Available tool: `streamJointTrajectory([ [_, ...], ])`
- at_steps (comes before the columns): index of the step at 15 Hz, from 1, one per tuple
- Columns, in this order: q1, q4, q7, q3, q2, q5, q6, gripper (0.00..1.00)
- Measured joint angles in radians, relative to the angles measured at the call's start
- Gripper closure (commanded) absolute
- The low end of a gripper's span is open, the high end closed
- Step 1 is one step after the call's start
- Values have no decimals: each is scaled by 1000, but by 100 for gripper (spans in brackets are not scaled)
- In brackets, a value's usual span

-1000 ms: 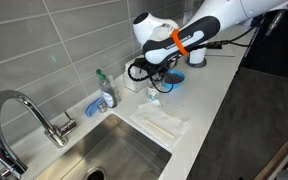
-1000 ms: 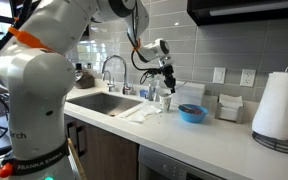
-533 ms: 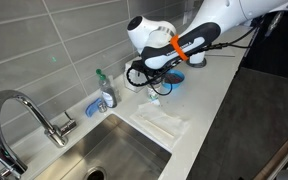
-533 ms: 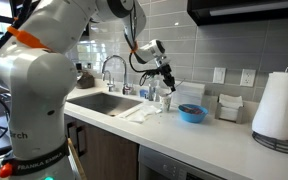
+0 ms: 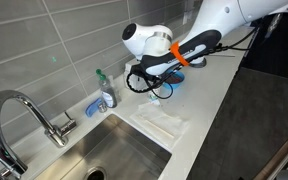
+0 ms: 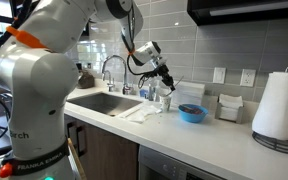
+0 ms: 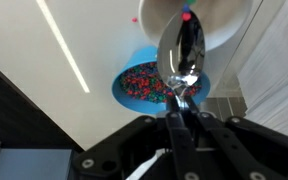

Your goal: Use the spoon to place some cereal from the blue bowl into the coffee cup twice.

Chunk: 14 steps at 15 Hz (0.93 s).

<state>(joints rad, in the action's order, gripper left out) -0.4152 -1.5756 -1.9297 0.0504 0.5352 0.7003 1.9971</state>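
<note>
Next, I let go of the metal spoon on the cereal inside the blue bowl (image 5: 173, 84) (image 7: 147, 85), with the spoon's handle over the bowl's rim.
My gripper (image 7: 182, 118) is shut on the handle of a metal spoon (image 7: 181, 50). In the wrist view the spoon's shiny bowl lies over the rim of the white coffee cup (image 7: 209, 22), with a red bit at its tip. The blue bowl (image 7: 134, 92) holds the cereal (image 7: 144, 80) and sits just beside the cup. In both exterior views the gripper (image 6: 162, 80) (image 5: 158, 82) hangs tilted over the cup (image 6: 165, 100) (image 5: 153, 97). The blue bowl (image 6: 192, 113) stands apart on the counter. In an exterior view the arm partly hides the bowl (image 5: 177, 82).
A sink (image 6: 109, 102) with a faucet (image 5: 24, 112) lies beside the cup. A soap bottle (image 5: 105, 90) and blue sponge holder (image 5: 92, 104) stand at the wall. A white cloth (image 5: 164, 122) lies by the sink. A paper-towel roll (image 6: 279, 105) and a white box (image 6: 229, 105) stand further along.
The wrist has swung and tilted a little toward the sink side, carrying the spoon with it over the cup. The bowl and cup have not moved.
</note>
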Motion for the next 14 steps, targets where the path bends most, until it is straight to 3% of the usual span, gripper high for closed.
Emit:
streamJointTrajectory([
  [9,-3,-10,-83,-21,-2,115,-31,98],
  [14,106,-6,-92,-24,-40,3,-35,98],
])
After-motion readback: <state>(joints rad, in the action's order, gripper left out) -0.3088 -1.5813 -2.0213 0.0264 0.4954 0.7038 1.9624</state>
